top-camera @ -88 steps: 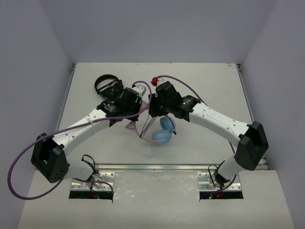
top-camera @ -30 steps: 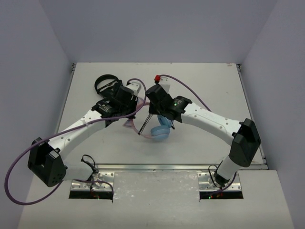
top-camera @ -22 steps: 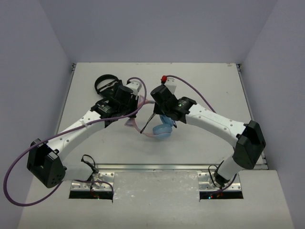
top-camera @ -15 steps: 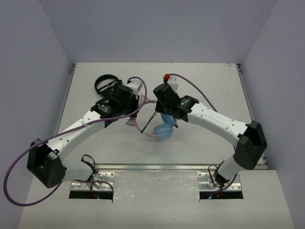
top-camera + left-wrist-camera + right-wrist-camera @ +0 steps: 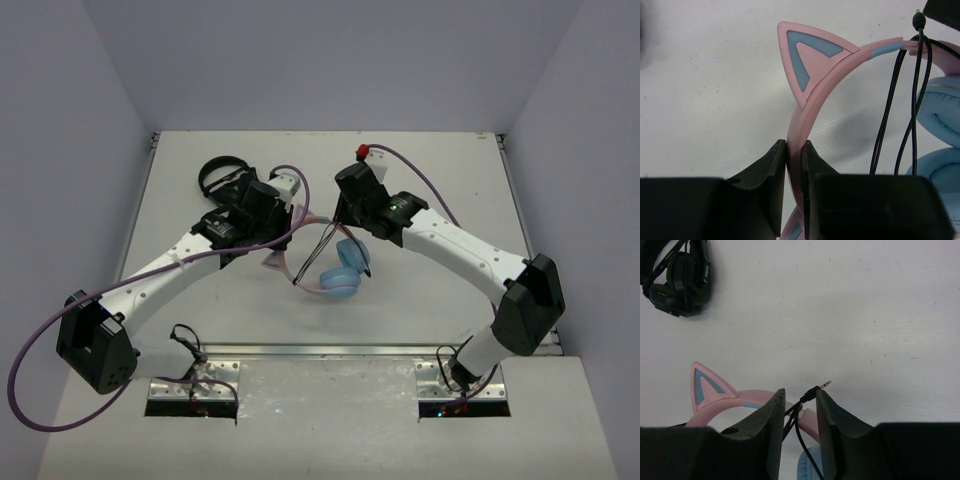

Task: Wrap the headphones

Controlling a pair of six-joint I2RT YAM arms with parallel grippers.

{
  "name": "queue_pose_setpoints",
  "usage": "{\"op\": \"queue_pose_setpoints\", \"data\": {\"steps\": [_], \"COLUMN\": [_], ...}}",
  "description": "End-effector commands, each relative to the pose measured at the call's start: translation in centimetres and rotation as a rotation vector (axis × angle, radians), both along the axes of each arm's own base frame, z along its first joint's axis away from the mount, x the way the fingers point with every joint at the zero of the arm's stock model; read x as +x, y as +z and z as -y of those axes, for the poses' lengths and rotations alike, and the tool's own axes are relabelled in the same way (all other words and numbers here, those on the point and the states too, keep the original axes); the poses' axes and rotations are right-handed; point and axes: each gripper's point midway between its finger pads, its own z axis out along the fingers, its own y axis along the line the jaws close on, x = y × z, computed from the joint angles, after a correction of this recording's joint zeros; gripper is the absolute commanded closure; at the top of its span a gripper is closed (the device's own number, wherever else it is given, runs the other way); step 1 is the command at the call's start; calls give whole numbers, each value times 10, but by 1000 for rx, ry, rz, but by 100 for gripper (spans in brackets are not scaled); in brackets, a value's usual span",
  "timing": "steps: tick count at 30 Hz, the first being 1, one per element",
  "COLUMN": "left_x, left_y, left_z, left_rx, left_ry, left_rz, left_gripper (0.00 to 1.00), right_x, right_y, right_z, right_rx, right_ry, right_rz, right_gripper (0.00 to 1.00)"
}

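Observation:
My left gripper will let go of the pink cat-ear headphones on the white table (image 5: 437, 272) under my right gripper's arm.
The headphones (image 5: 340, 275) lie mid-table, with a pink cat-ear headband (image 5: 807, 60), light blue ear cups (image 5: 940, 130) and a thin black cable (image 5: 912, 100) looped over the headband. My left gripper (image 5: 794, 155) is shut on the headband just below one cat ear; it also shows in the top view (image 5: 283, 232). My right gripper (image 5: 800, 397) hovers just behind the headband, jaws apart. The cable's end runs up between them, and the plug (image 5: 821, 386) rests against the right finger. The gripper also shows in the top view (image 5: 340, 215).
All-black headphones (image 5: 222, 175) lie at the back left, close behind my left wrist, and also show in the right wrist view (image 5: 677, 285). The white table (image 5: 450, 180) is walled on three sides. Purple arm cables hang beside both arms.
My right gripper has moved back and to the right, off the headphones, which uncovers part of the pink headband. The cable loops stay over the headband. My left gripper keeps its hold.

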Motion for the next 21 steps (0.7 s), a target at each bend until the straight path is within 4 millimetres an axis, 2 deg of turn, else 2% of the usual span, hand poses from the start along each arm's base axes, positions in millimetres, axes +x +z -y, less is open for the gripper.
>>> {"op": "queue_pose_setpoints", "data": {"steps": [1,6,7,8,10,11,12,13,14,15,16,17,21], "left_x": [14,13,14,13,12,13,13,11,11,11,12,12,12], "left_y": [30,27,28,27,26,26,26,26,28,28,29,31,36], "left_z": [10,10,11,11,11,11,11,12,14,15,16,17,21], "left_rx": [-88,-83,-85,-83,-81,-79,-78,-79,-87,-86,-86,-88,-83], "left_ry": [-1,-14,-16,-17,-25,-22,-24,-42,-54,-57,-63,-69,-110], "left_rz": [91,92,94,92,91,89,91,90,93,93,95,97,98], "left_gripper": [100,100,100,100,100,100,99,99,100,100,100,100,99], "right_x": [10,11,11,9,4,-3,-8,-16,-24,-33,-43,-51,-88], "right_y": [49,59,59,63,59,64,63,51,50,57,45,43,29], "right_z": [8,22,24,26,32,32,35,40,40,43,47,46,61], "right_rx": [60,95,86,83,45,51,42,8,11,19,-3,6,7], "right_ry": [-4,31,61,85,146,180,200,232,272,293,321,355,425], "right_rz": [91,103,105,112,103,113,116,102,98,117,90,84,70], "right_gripper": [67,61,57,48,41,37,27,21,16,8,5,2,1]}}
